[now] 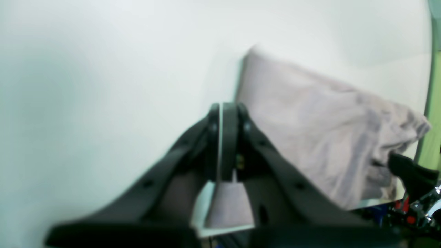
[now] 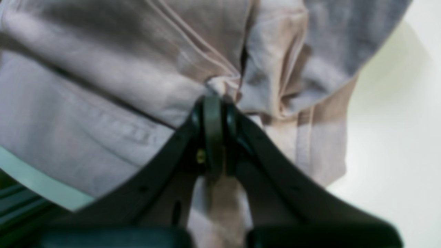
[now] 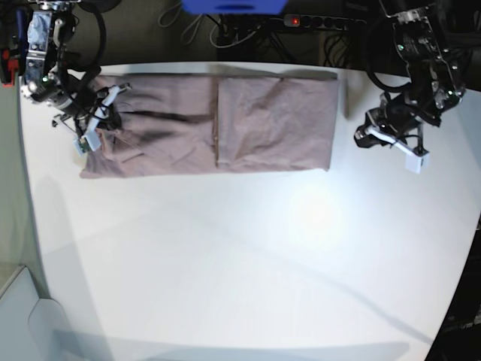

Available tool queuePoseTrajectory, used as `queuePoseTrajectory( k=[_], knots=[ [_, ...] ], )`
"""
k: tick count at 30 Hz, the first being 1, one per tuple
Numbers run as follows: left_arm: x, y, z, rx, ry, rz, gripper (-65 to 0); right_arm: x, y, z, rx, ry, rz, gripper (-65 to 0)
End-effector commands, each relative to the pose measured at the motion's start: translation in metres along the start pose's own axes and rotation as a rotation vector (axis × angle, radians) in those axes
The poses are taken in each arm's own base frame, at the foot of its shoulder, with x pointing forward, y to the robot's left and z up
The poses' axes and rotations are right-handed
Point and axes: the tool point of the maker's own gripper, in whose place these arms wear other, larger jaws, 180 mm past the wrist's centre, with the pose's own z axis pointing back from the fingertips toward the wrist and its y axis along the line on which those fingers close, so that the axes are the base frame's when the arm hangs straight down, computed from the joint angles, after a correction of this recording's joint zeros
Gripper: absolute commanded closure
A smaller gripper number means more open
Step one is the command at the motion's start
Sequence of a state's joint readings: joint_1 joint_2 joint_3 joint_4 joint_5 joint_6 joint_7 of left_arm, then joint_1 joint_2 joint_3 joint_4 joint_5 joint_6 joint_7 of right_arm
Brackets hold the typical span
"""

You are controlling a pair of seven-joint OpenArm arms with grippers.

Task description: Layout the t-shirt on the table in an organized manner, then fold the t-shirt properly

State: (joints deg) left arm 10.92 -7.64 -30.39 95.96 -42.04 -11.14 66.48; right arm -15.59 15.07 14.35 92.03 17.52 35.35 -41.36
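Note:
My right gripper should open, as it is pinching a bunched crease in the t-shirt, and take the loose flap's corner (image 2: 285, 109) next to it before lifting.
The t-shirt (image 3: 225, 124) lies as a long mauve strip along the far side of the white table (image 3: 248, 256), with a fold line near its middle. My right gripper (image 3: 107, 116) is at the strip's left end. Seen from the right wrist, this right gripper (image 2: 215, 100) is shut on a bunched pinch of the t-shirt (image 2: 103, 86). My left gripper (image 3: 364, 135) hovers just past the strip's right end, apart from the cloth. Through the left wrist camera, the left gripper (image 1: 224, 108) is shut with nothing in it, and the t-shirt (image 1: 310, 131) lies to its right.
Behind the table's far edge are a blue object (image 3: 233, 6), a power strip (image 3: 316, 21) and cables. The right arm's gripper (image 1: 413, 172) shows at the far end of the shirt in the left wrist view. The table's rounded edge (image 3: 22, 173) runs close to the shirt's left end.

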Motion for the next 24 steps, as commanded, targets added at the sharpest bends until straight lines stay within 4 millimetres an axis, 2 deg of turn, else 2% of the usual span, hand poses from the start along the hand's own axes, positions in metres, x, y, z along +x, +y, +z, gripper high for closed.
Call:
queuePoseTrajectory(
  k=[1,7,13,20,24],
  knots=[
    [0.012,-0.006,0.002,-0.022,-0.036,-0.011,0.0,-0.001,-0.005,0.003,-0.021,0.019,0.015,0.0],
    [0.002,-0.001,-0.004,-0.024,-0.007,0.022,-0.2,-0.008,-0.007,0.002,-0.024,0.093,0.024,0.0],
    [0.002,-0.003,-0.004,-0.028,-0.008,0.023,-0.2,-0.01,-0.016,0.002,-0.041,0.203,0.035,0.0],
    [0.002,-0.003,-0.005,-0.029,-0.007,0.026,-0.2,-0.005,-0.016,0.002,-0.044,0.192,0.036,0.0],
    [0.003,0.0,-0.004,-0.018,-0.005,0.016,-0.2,-0.004,-0.025,0.005,-0.06,0.203,0.052,0.0]
  ],
)
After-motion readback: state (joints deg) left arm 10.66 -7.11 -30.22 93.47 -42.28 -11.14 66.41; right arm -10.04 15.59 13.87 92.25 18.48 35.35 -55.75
